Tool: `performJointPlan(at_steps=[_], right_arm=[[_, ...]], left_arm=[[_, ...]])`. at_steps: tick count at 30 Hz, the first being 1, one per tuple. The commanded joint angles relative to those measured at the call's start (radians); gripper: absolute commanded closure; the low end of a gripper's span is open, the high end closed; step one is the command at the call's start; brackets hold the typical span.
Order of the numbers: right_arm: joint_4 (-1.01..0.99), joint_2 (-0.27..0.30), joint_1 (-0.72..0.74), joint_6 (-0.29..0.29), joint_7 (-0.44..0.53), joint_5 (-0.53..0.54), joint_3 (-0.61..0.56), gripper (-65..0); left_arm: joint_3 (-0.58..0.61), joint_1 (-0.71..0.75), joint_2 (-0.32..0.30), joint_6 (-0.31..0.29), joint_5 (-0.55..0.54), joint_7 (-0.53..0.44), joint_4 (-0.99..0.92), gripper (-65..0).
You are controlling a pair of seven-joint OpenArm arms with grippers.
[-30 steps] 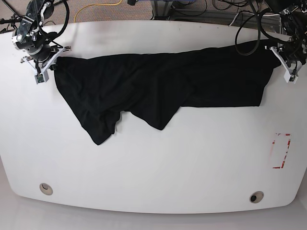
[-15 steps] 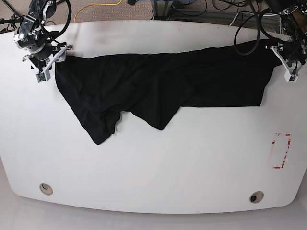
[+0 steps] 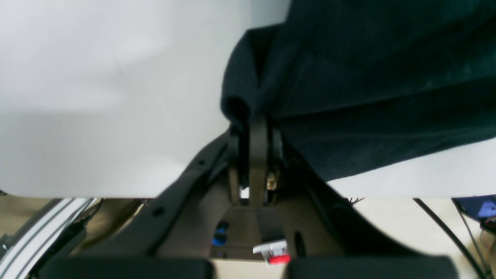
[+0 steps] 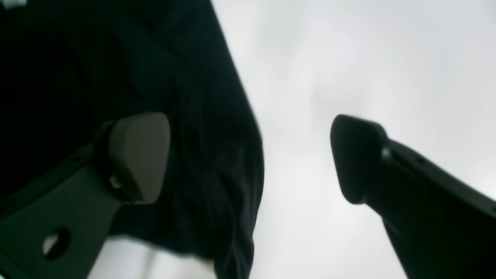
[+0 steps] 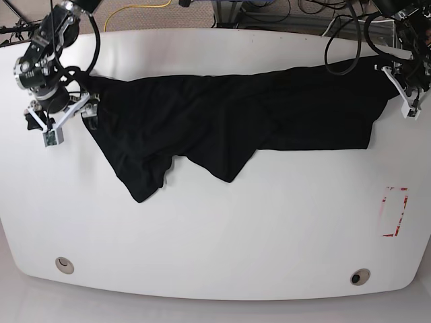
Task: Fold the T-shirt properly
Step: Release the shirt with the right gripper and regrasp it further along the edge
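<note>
Next I should close my right gripper on the loose flap's outer edge [image 5: 122,172], near its front corner, on the black T-shirt.
The black T-shirt [image 5: 229,121] lies stretched and wrinkled across the far half of the white table [image 5: 222,235], with a loose flap hanging toward the front left. In the base view my right gripper [image 5: 67,122] stands open at the shirt's left end. The right wrist view shows its two fingertips [image 4: 139,155] wide apart over the T-shirt [image 4: 201,116] edge, gripping nothing. My left gripper [image 5: 404,94] at the shirt's right end is shut on the cloth. Seen from the left wrist, that gripper [image 3: 255,128] pinches a fold of the T-shirt [image 3: 368,77].
A red tape rectangle [image 5: 395,212] marks the table at the right. Two round holes [image 5: 64,264] [image 5: 359,276] sit near the front edge. Cables [image 5: 283,10] run on the floor behind the table.
My right gripper has opened and let go of the shirt's left corner, then shifted a little toward the front. The left gripper has kept its hold and place.
</note>
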Motion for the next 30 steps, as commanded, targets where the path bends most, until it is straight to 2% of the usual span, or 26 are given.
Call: performJointPlan(at_steps=[1, 5, 9, 19, 30], right_arm=[[-0.059, 0.016, 0.076, -0.001, 0.003, 0.009, 0.0, -63.6], [-0.173, 0.039, 0.17, -0.001, 0.005, 0.009, -0.003, -63.6], [-0.319, 0.052, 0.259, -0.001, 0.026, 0.009, -0.053, -63.6], [-0.619, 0.098, 0.368, -0.009, 0.224, 0.007, -0.182, -63.4], [-0.814, 0.113, 0.374, -0.009, 0.384, 0.006, -0.265, -63.4]], left_arm=[[-0.005, 0.001, -0.018, -0.001, 0.002, 0.001, 0.019, 0.0], [-0.005, 0.002, -0.018, -0.001, 0.002, 0.001, 0.017, 0.0], [0.009, 0.016, -0.021, -0.001, 0.002, 0.001, 0.013, 0.0], [0.037, 0.021, -0.019, -0.001, 0.002, 0.001, 0.019, 0.0], [0.037, 0.021, -0.018, -0.001, 0.002, 0.001, 0.016, 0.0]])
